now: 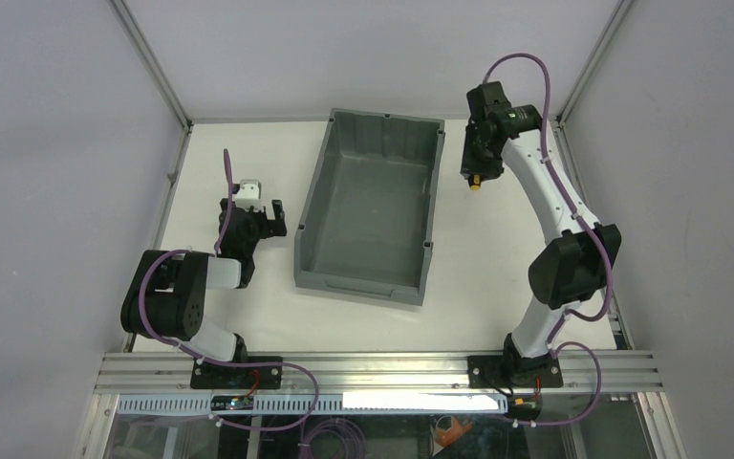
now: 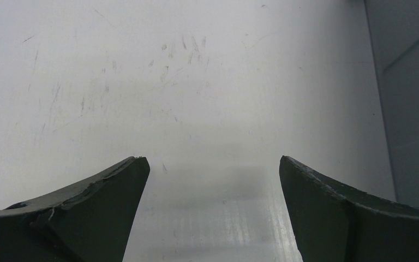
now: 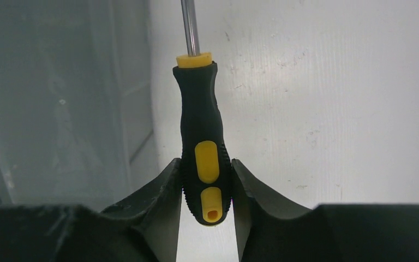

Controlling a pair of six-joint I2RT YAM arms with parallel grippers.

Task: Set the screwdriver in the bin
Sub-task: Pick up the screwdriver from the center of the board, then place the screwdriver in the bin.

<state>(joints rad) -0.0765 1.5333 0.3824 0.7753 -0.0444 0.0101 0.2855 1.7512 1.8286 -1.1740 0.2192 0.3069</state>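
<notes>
The screwdriver, now hanging beside the grey bin, will be let go by my right gripper on the middle of the grey bin's bottom (image 1: 374,212).
The screwdriver (image 3: 204,147), black handle with yellow inserts and a thin metal shaft, is clamped at its butt end between the fingers of my right gripper (image 3: 205,183), which is shut on it. From above, that gripper (image 1: 478,172) hangs just right of the grey bin (image 1: 317,182), near its far right corner, with the handle's yellow end (image 1: 475,186) poking out below. The bin's grey wall (image 3: 60,103) fills the left of the right wrist view. My left gripper (image 2: 213,174) is open over bare table, left of the bin (image 2: 409,109).
White enclosure walls and metal frame posts (image 1: 158,67) ring the table (image 1: 497,287). An aluminium rail (image 1: 382,368) runs along the near edge by the arm bases. The bin has nothing inside that I can see.
</notes>
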